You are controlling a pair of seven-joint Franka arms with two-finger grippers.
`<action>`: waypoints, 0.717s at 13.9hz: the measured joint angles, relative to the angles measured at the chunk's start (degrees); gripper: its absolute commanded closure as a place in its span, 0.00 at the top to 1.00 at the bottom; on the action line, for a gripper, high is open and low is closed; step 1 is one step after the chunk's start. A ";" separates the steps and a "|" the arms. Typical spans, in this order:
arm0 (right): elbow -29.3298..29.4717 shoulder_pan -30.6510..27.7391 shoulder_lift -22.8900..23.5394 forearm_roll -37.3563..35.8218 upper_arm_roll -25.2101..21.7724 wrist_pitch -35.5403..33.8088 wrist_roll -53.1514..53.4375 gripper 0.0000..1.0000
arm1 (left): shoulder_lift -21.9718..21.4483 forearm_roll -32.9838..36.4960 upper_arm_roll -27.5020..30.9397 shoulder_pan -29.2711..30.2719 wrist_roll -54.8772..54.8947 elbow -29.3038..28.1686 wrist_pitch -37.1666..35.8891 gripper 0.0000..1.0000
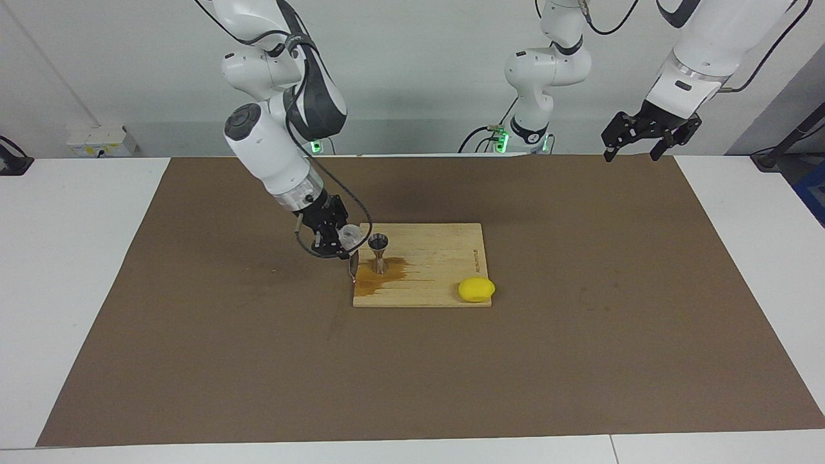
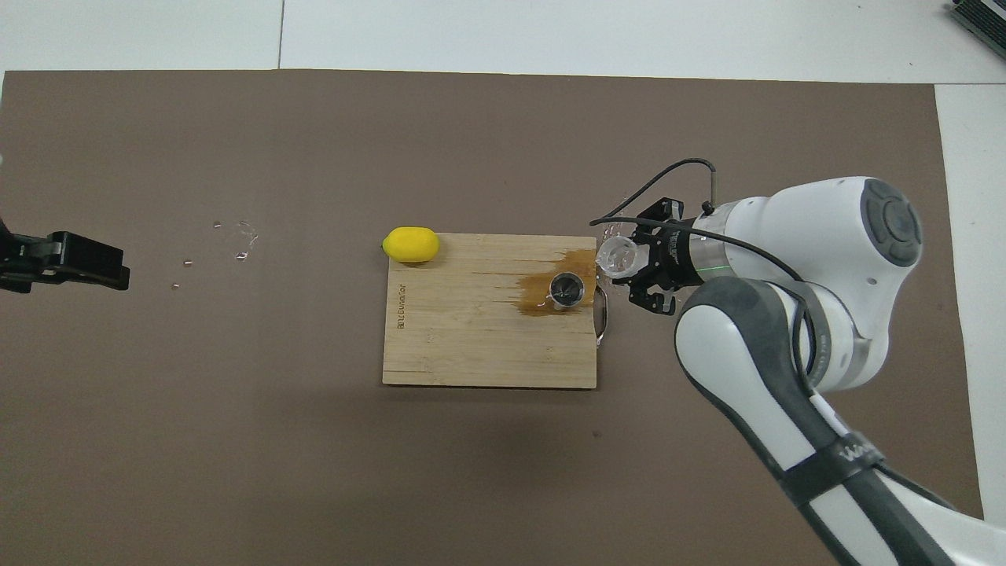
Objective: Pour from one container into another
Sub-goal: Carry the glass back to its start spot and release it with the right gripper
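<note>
The robot's right gripper will put the small clear cup down on the brown mat (image 2: 795, 301) well beyond the board's jigger end.
The small clear cup (image 1: 350, 236) is held in my right gripper (image 1: 334, 242), tilted toward the steel jigger (image 1: 378, 252). It hangs just above the edge of the wooden board (image 1: 445, 264) at the right arm's end. The jigger stands upright on the board in a dark wet patch (image 1: 387, 274). In the overhead view the cup (image 2: 618, 256) sits close beside the jigger (image 2: 566, 289), with my right gripper (image 2: 638, 266) shut on it. My left gripper (image 1: 635, 149) waits open and empty, raised over the middle of the mat's short edge at the left arm's end; it also shows in the overhead view (image 2: 86, 263).
A yellow lemon (image 1: 476, 289) lies at the board's corner farthest from the robots, toward the left arm's end. The board's own metal handle sticks out from its edge under the cup. Small drops (image 2: 240, 236) dot the brown mat (image 1: 580, 354).
</note>
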 measured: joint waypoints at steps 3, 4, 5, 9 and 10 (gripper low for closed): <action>-2.38 -5.40 0.10 7.27 -0.08 -1.09 -9.71 0.05 | -0.18 0.00 -0.03 -0.30 0.00 -0.18 0.00 1.00; -3.04 -7.30 0.17 9.51 -0.10 -1.86 -13.09 0.04 | -0.20 0.00 -0.01 -0.33 0.00 -0.26 0.00 1.00; -3.62 -9.40 0.32 11.45 -0.14 -2.85 -16.42 0.04 | -0.20 0.00 0.08 -0.35 0.00 -0.33 0.00 1.00; -4.75 -18.30 2.43 17.22 -0.22 -8.17 -28.38 0.01 | -0.20 0.02 0.92 -0.21 0.02 -0.32 0.15 1.00; -4.75 -19.98 3.10 17.83 -0.24 -9.13 -30.38 0.00 | -0.20 0.02 1.16 -0.14 0.02 -0.29 0.17 1.00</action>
